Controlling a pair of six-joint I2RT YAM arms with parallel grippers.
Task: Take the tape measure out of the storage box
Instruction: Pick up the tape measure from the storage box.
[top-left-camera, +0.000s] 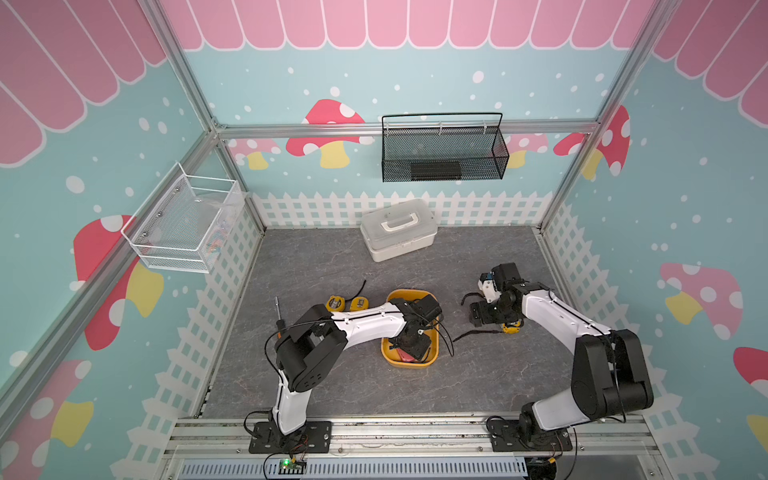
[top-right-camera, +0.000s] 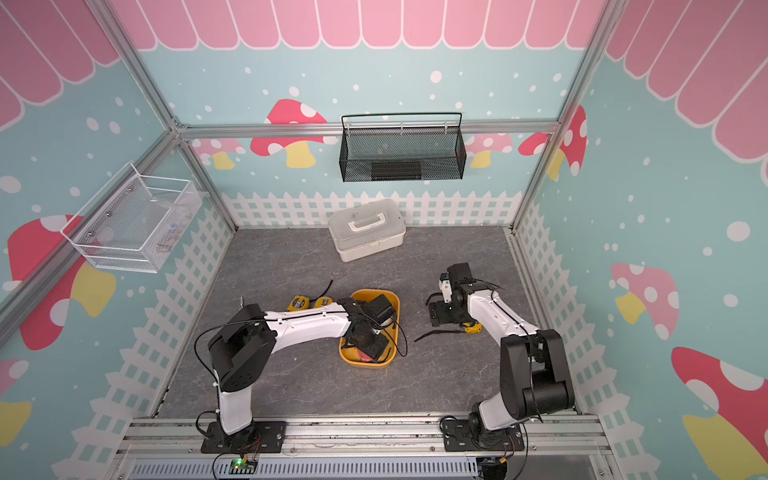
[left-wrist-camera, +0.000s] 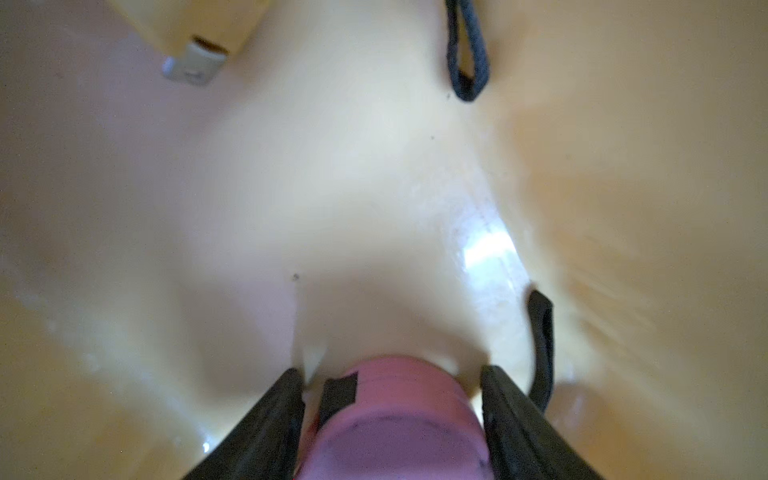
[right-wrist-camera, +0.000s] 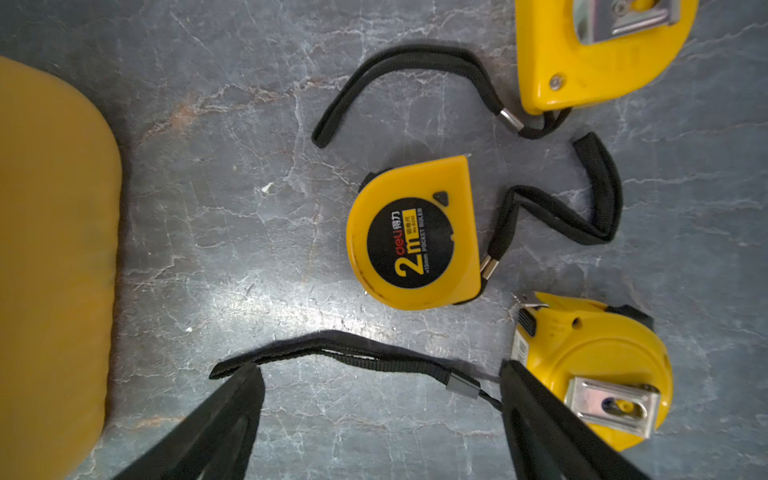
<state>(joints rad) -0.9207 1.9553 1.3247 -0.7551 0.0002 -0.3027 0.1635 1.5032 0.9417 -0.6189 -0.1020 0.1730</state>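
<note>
My left gripper needs to open its fingers, which meet the rounded end of the pink tape measure, and close around its middle (left-wrist-camera: 393, 452) before lifting.
The orange-yellow storage box (top-left-camera: 409, 365) (top-right-camera: 365, 365) sits mid-table. My left gripper (top-left-camera: 409, 347) (left-wrist-camera: 392, 372) reaches down into it. Its black fingers (left-wrist-camera: 274, 415) lie against both sides of a pink tape measure (left-wrist-camera: 399, 419) resting on the box floor (left-wrist-camera: 332, 166). A second, yellow tape measure (left-wrist-camera: 195, 20) lies deeper in the box. My right gripper (top-left-camera: 482, 316) (right-wrist-camera: 380, 374) hangs open over the table beside the box, above a black strap (right-wrist-camera: 353, 353). Three yellow tape measures (right-wrist-camera: 415, 237) (right-wrist-camera: 594, 365) (right-wrist-camera: 594, 54) lie under it.
Two more yellow tape measures (top-left-camera: 334, 303) (top-left-camera: 360, 303) and a screwdriver (top-left-camera: 279, 316) lie left of the box. A white lidded case (top-left-camera: 398, 235) stands at the back. A black mesh basket (top-left-camera: 444, 149) hangs on the back wall and a white wire basket (top-left-camera: 183, 226) on the left wall.
</note>
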